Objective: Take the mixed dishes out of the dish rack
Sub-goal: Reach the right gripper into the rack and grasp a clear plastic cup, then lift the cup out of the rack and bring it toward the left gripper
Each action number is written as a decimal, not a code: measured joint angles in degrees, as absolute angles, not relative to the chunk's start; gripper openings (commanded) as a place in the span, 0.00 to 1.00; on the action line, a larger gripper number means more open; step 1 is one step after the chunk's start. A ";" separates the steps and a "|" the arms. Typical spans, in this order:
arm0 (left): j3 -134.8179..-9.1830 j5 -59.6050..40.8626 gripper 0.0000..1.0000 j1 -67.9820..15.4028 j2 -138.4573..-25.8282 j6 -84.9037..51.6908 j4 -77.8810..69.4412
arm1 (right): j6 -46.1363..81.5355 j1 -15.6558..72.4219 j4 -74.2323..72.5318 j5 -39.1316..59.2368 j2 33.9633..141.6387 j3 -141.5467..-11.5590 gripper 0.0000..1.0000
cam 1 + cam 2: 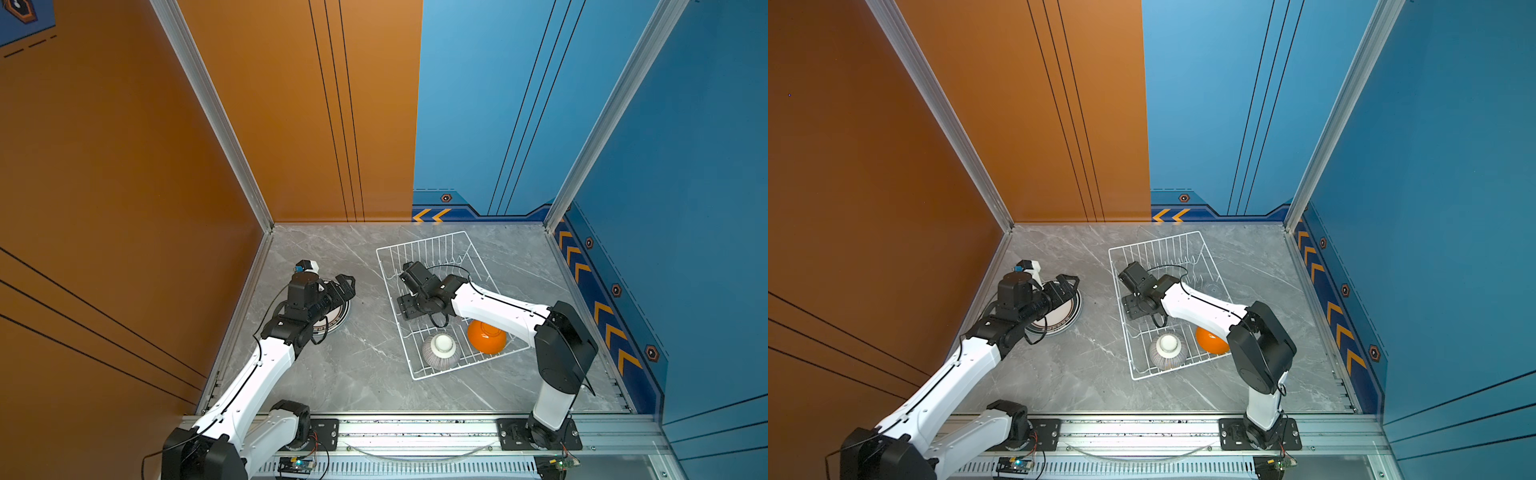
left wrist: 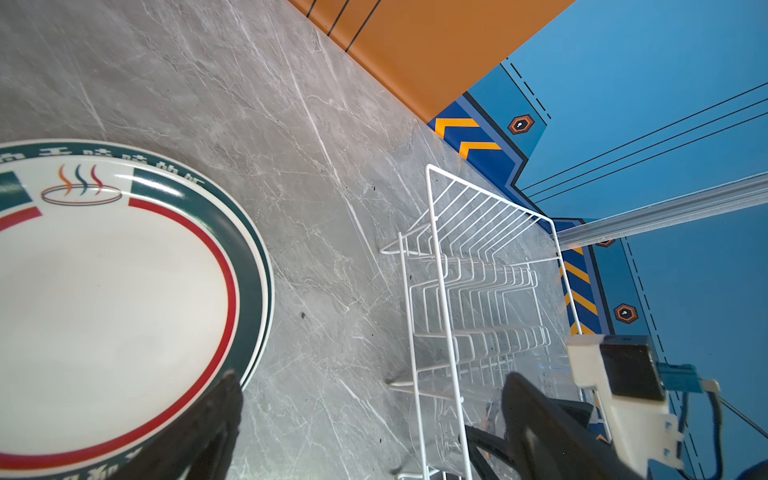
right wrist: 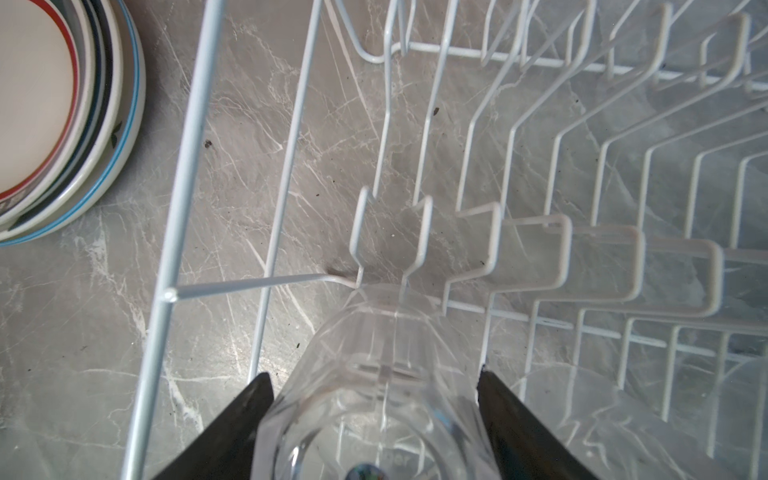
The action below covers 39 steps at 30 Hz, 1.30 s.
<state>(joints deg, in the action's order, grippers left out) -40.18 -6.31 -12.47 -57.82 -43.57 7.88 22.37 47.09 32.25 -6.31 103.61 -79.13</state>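
I will take the clear tumbler's rim [image 2: 493, 417] with my left gripper next, because my right gripper is reaching around that tumbler to lift it out of the dish rack.
The white wire dish rack [image 1: 424, 240] [image 1: 1154, 240] stands right of centre. Its near end holds an upturned grey-striped bowl [image 1: 440, 353] [image 1: 1168, 353] and an orange bowl [image 1: 486, 336] [image 1: 1210, 340]. My right gripper [image 1: 405, 307] [image 3: 374, 374] reaches down into the rack, open. One finger stands on each side of a clear tumbler [image 3: 374, 353] that leans on the prongs. A second tumbler [image 1: 1212, 286] sits farther right in the rack. My left gripper [image 1: 345, 286] [image 2: 370, 376] hangs wide open and empty over the edge of the stacked plates [image 1: 336, 320] [image 3: 62, 124]. The dark-ringed plate [image 2: 124, 291] is on top.
Grey marble tabletop [image 1: 353, 374] shows between the plate stack and the rack [image 2: 432, 249]. An orange wall bounds the left side and a blue wall the right; the back wall is half orange, half blue. A metal rail [image 1: 415, 428] with both arm bases runs along the front edge.
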 measured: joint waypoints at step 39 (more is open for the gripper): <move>-43.29 -17.74 1.00 -18.76 -58.41 -44.29 -3.49 | 43.09 33.50 25.89 3.66 78.63 -73.25 0.45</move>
